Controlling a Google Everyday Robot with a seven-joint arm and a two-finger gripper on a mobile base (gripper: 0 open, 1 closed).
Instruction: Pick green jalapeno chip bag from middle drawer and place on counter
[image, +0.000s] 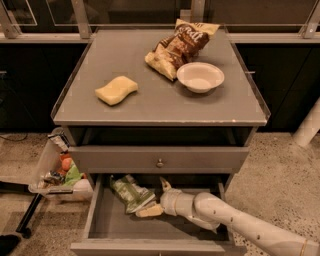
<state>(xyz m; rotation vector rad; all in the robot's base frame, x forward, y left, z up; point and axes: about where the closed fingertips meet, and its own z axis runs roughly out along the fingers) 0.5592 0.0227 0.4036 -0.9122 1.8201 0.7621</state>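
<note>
My gripper is to reach further over the near end (138, 199) of the green jalapeno chip bag in the drawer next and close there.
The green jalapeno chip bag (130, 191) lies flat on the floor of the open middle drawer (107, 225), towards its back left. My gripper (151, 198) is down inside the drawer at the bag's right end. It is open: one finger (163, 184) points up behind the bag and the other (148, 212) lies along the bag's near edge. My white arm (235, 222) reaches in from the lower right. The grey counter (160, 100) is above.
On the counter are a yellow sponge (116, 90), a white bowl (200, 76) and a brown-and-yellow chip bag (177, 46). The drawer front with a round knob (159, 163) above is shut. A clear bin of items (59, 170) stands left of the cabinet.
</note>
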